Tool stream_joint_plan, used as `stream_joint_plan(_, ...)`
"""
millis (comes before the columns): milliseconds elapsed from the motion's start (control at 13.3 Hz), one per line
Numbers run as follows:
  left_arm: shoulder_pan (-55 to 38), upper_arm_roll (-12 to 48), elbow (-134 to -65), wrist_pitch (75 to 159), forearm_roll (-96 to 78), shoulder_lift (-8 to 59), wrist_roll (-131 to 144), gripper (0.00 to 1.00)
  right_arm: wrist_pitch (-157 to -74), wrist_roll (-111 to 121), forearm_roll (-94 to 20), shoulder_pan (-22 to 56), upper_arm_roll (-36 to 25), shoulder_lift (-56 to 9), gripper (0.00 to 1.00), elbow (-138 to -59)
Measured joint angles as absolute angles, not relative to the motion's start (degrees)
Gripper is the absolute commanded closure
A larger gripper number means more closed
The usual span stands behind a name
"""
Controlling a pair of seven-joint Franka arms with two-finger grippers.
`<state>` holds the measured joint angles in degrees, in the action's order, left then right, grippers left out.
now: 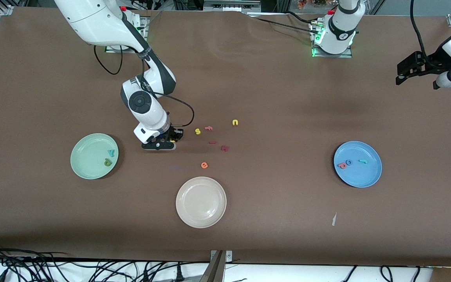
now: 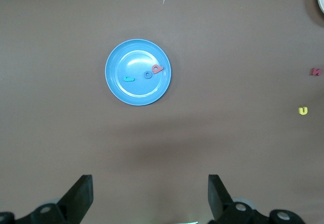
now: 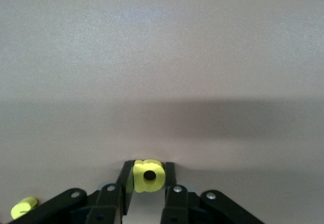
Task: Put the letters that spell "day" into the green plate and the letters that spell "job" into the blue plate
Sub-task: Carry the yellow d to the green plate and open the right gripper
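Note:
My right gripper is to put the yellow a, now flat between its fingers, down in the green plate (image 1: 98, 147) beside the teal y.
My right gripper (image 1: 172, 138) is down at the table between the green plate (image 1: 86, 158) and the loose letters, shut on the yellow a (image 3: 149, 175), which lies flat between its fingers (image 3: 170, 176). In the green plate lie the teal y (image 1: 111, 152) and the olive-green d (image 1: 108, 161). The blue plate (image 1: 360, 175) toward the left arm's end holds the salmon-red b (image 1: 342, 165), the blue o (image 1: 349, 162) and the teal j (image 1: 362, 161). My left gripper (image 2: 149, 198) waits high, open and empty, looking down on the blue plate (image 2: 126, 92).
Loose letters lie mid-table: a yellow s (image 1: 197, 131), an orange one (image 1: 209, 128), a yellow u (image 1: 235, 122), two dark red ones (image 1: 212, 142) (image 1: 225, 148) and an orange e (image 1: 204, 165). A cream-white plate (image 1: 201, 202) sits nearer the front camera.

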<state>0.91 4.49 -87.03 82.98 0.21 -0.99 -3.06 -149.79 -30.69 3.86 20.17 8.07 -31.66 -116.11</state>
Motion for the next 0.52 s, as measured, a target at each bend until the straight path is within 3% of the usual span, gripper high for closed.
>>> stream_joint_plan(225, 0.91, 4.49, -87.03, 82.98, 0.21, -0.99, -3.06, 0.00, -146.48, -30.42, 3.86, 20.16, 7.98, -31.77, 0.85, -114.66)
stream_joint_plan(525, 0.91, 4.49, -87.02, 82.98, 0.21, -0.98, -3.06, 0.00, -132.08, -22.17, 3.93, 20.06, 4.39, -31.33, 0.85, -106.26)
